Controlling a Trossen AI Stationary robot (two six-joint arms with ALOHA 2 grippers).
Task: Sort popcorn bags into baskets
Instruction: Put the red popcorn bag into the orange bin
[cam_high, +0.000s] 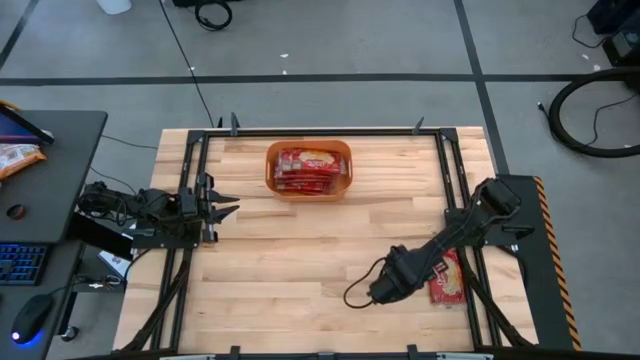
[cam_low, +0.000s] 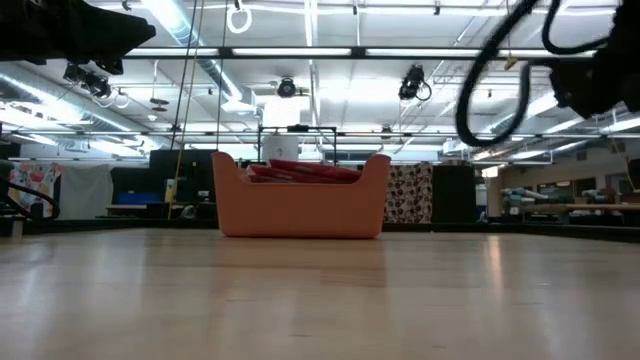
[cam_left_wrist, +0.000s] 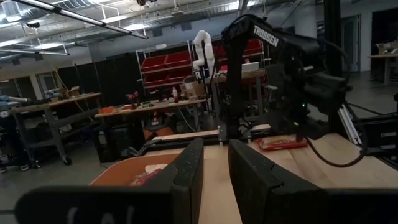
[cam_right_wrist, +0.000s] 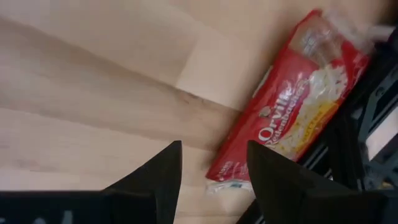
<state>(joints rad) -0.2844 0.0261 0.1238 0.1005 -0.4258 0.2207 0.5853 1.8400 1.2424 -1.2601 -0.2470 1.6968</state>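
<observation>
The red popcorn bag's long edge (cam_high: 432, 288) (cam_right_wrist: 241, 118) faces the table's middle, beside the start of the bag's white lettering. Next, I close my right gripper on that edge.
The orange basket (cam_high: 308, 170) stands at the table's far middle, with several red popcorn bags (cam_high: 308, 168) lying in it; it also shows in the low view (cam_low: 300, 195). One more red popcorn bag (cam_right_wrist: 292, 106) lies flat on the table near the right edge (cam_high: 447, 277), partly beside the black frame rail. My right gripper (cam_right_wrist: 214, 168) is open and empty above the table, just left of that bag's near end (cam_high: 392, 278). My left gripper (cam_high: 228, 206) waits at the table's left side, open by a narrow gap (cam_left_wrist: 216, 171) and empty.
Black frame rails (cam_high: 455, 170) run along the table's sides. A cable loop (cam_high: 355, 293) hangs off my right arm. A desk (cam_high: 50, 200) with a keyboard, a mouse and an orange-and-white packet (cam_high: 15, 155) stands left of the table. Bare wood lies between basket and front edge.
</observation>
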